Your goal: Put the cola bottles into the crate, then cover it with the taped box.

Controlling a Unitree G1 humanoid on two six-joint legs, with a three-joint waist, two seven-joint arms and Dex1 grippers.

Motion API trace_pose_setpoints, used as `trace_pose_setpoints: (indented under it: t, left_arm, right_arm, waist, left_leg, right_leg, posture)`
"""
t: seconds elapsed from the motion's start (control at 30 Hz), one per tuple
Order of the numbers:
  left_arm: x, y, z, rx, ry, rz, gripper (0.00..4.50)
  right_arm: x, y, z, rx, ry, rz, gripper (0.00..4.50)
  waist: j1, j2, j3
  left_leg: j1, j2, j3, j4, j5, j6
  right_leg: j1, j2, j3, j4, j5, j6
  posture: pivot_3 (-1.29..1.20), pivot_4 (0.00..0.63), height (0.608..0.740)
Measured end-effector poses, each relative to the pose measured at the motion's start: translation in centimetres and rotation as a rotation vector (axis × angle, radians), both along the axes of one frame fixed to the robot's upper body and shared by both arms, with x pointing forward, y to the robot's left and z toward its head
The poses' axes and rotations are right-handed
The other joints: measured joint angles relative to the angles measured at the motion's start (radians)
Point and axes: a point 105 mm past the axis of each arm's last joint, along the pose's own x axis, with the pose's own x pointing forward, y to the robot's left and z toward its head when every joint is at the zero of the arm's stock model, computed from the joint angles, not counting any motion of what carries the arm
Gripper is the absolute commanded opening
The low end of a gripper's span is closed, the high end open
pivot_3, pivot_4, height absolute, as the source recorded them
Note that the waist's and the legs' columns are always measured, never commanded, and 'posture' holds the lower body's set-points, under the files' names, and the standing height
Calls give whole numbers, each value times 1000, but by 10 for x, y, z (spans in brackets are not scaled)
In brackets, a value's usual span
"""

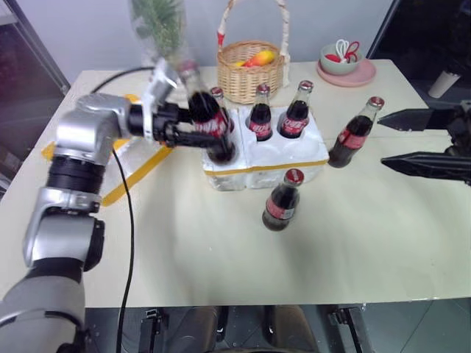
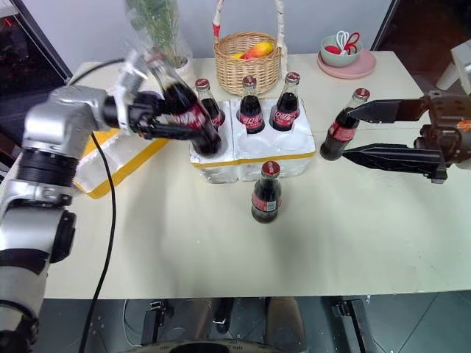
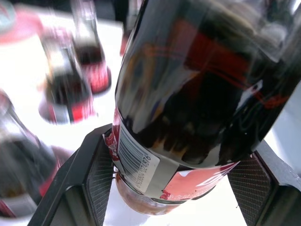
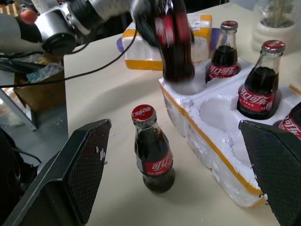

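Note:
My left gripper should release the cola bottle, now tilted with its base at the hole, in the crate's front hole (image 1: 224, 157) that is closest to the taped box.
My left gripper (image 1: 200, 131) is shut on a cola bottle (image 1: 205, 112). That bottle is tilted, with its base at the front left hole of the crate (image 1: 268, 168), a low white foam tray with a yellow band. Three cola bottles (image 1: 260, 115) stand in the crate's back row. One more (image 1: 282, 200) stands on the table in front of the crate, and another (image 1: 354, 135) stands right of it. My right gripper (image 1: 381, 142) is open, its fingertips just right of that bottle. The taped box (image 2: 110, 163) lies at the left under my left arm.
A wicker basket (image 1: 250, 72) with fruit stands behind the crate. A bowl on a pink plate (image 1: 346, 68) sits at the back right and a potted plant (image 1: 159, 28) at the back left. A black cable (image 1: 126, 213) runs over the table's left side.

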Motion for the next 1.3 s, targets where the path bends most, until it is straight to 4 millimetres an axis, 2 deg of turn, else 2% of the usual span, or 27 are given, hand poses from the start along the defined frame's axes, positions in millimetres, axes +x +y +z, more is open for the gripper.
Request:
trace_pose_setpoints:
  t: [0.23,0.37,0.47,0.6,0.83,0.9,0.97,1.17,1.23,1.3]
  left_arm:
    - [2,-4,0,35,-106,-57,2805]
    - [12,-12,-1,23,-114,-44,2805]
    - [28,-6,-16,56,-89,54,2805]
    - [35,-9,-39,74,-7,87,2805]
    - [33,-12,-42,111,-18,48,2805]
    - [34,-13,-42,121,-22,46,3865]
    - [33,-13,-42,129,-26,39,4448]
    - [30,-5,-35,141,-32,22,4448]
    - [28,2,-25,126,-44,23,4448]
    - [21,13,-4,72,-38,22,4448]
  right_arm:
    - [0,-3,-8,27,20,-45,4500]
    - [1,-3,-9,40,14,-53,4500]
    - [-1,0,-8,39,9,-43,4500]
    - [1,1,-9,49,7,-50,4500]
    - [2,0,-9,51,3,-56,4500]
    - [2,0,-9,49,-3,-54,4500]
    - [4,-1,-14,34,-1,-62,4500]
    - [18,-10,-41,-77,-4,-140,4500]
    - [21,-14,-48,-105,-22,-169,4500]
    - [22,-17,-54,-117,-28,-188,4500]
  waist:
    - [9,-2,-1]
    - [16,-2,-2]
    - [12,-2,-2]
    - [5,-4,-1]
    - [5,-4,-1]
    - [6,-4,-1]
    - [7,-4,-1]
    - [10,-4,-1]
    - [10,-4,-1]
    - [8,-4,-1]
  left_leg:
    - [1,0,0,2,-1,2]
    - [1,0,-2,8,-3,5]
    - [0,0,-2,10,-4,6]
    - [-6,0,-1,10,-4,7]
    - [-13,0,-1,13,-1,2]
    - [-13,0,-1,14,-1,2]
    - [-13,0,-1,14,-1,2]
    - [-13,0,-1,14,-1,2]
    - [-14,0,-1,14,-1,2]
    - [-14,0,-2,14,-1,2]
  right_leg:
    - [1,0,0,1,0,0]
    - [4,1,-1,3,1,2]
    - [4,1,0,2,2,3]
    - [-2,1,0,3,2,3]
    - [-7,1,0,4,2,3]
    - [-7,1,0,4,2,3]
    - [-7,1,0,4,2,3]
    - [-7,1,0,4,2,3]
    - [-8,2,0,5,2,3]
    - [-8,2,0,5,2,3]
  posture:
    - [0,150,740]
    - [0,150,740]
    - [0,150,740]
    - [0,150,740]
    - [0,150,740]
    - [0,150,740]
    - [0,150,740]
    - [0,150,740]
    - [0,150,740]
    - [0,150,740]
